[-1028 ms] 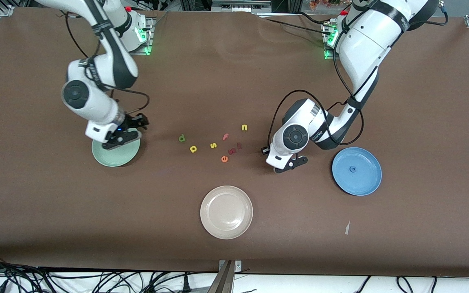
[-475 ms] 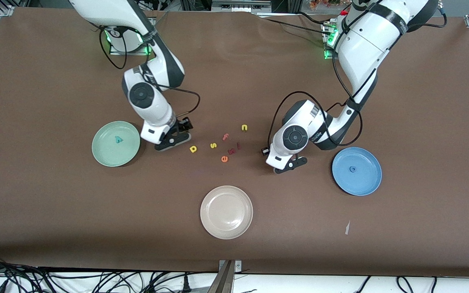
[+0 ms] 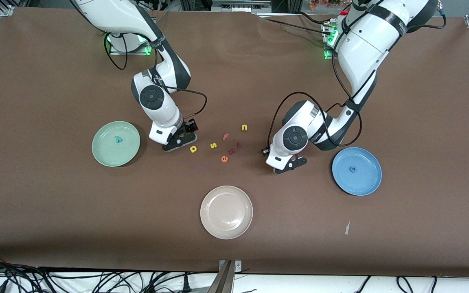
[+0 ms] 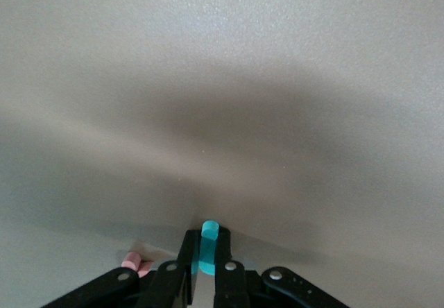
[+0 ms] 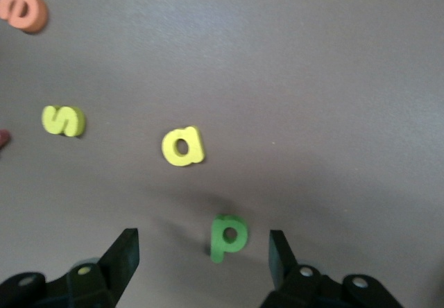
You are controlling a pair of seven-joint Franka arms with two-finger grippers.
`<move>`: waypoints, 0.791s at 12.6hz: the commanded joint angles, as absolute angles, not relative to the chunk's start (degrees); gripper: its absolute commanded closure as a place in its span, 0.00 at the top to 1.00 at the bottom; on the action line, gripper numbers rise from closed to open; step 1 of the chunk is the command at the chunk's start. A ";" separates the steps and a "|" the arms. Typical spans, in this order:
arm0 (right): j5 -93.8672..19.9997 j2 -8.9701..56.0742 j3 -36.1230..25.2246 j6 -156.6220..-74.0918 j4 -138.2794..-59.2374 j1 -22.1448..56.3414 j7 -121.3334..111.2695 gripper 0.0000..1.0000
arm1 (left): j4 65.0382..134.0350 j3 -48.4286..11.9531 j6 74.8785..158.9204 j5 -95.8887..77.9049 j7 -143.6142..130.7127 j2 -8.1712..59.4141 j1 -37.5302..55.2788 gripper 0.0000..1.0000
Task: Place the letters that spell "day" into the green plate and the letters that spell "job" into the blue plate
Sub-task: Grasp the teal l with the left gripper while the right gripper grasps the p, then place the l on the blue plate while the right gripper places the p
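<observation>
My left gripper has the teal j to put down. It will set the j in the blue plate [image 3: 352, 162] close beside the blue o.
My left gripper [image 4: 206, 238] is shut on a teal j [image 4: 208, 247], low at the table between the loose letters and the blue plate [image 3: 367, 179]; the hand [image 3: 285, 167] hides the j in the front view. A blue o [image 3: 352, 169] lies in that plate. My right gripper [image 5: 202, 238] is open, low over the table, with the green d [image 5: 227, 237] between its fingers. The yellow a [image 5: 184, 146] [image 3: 193, 149] lies just beside it. A teal y [image 3: 117, 139] lies in the green plate [image 3: 104, 152].
Yellow s [image 3: 213, 145], pink f [image 3: 225, 136], yellow n [image 3: 244, 127], orange e [image 3: 224, 158] and two dark red letters [image 3: 234, 148] lie between the arms. A pink piece [image 4: 135, 262] lies beside the left fingers. A beige plate [image 3: 226, 230] sits nearer the camera.
The right arm left the green plate, where the y now lies, and came down around the d. The left gripper closed on the teal j.
</observation>
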State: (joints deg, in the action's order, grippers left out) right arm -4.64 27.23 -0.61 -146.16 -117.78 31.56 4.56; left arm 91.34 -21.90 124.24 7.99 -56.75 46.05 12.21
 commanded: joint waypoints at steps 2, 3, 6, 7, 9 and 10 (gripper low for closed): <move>-3.52 27.94 -0.53 -151.43 -120.50 31.11 4.22 0.84 | 91.32 -21.88 124.72 9.93 -57.30 45.53 11.43 0.00; -3.52 28.38 -0.53 -152.65 -120.76 31.11 4.22 0.83 | 91.06 -21.88 123.76 9.93 -57.22 44.74 11.34 0.00; -3.52 28.56 -0.53 -153.63 -121.64 31.20 4.22 0.72 | 90.62 -22.15 119.72 9.93 -54.16 42.02 8.28 0.00; -3.52 28.56 -0.53 -153.63 -121.73 31.11 4.22 0.67 | 90.53 -22.15 117.36 9.67 -50.83 40.62 7.13 0.00; -3.52 28.74 -0.53 -153.63 -121.64 31.11 4.22 0.60 | 89.30 -22.24 112.26 9.23 -43.28 38.77 3.88 0.00; -3.52 28.74 -0.53 -153.72 -121.64 31.11 4.31 0.54 | 88.51 -22.24 109.97 9.14 -39.68 38.15 2.30 0.00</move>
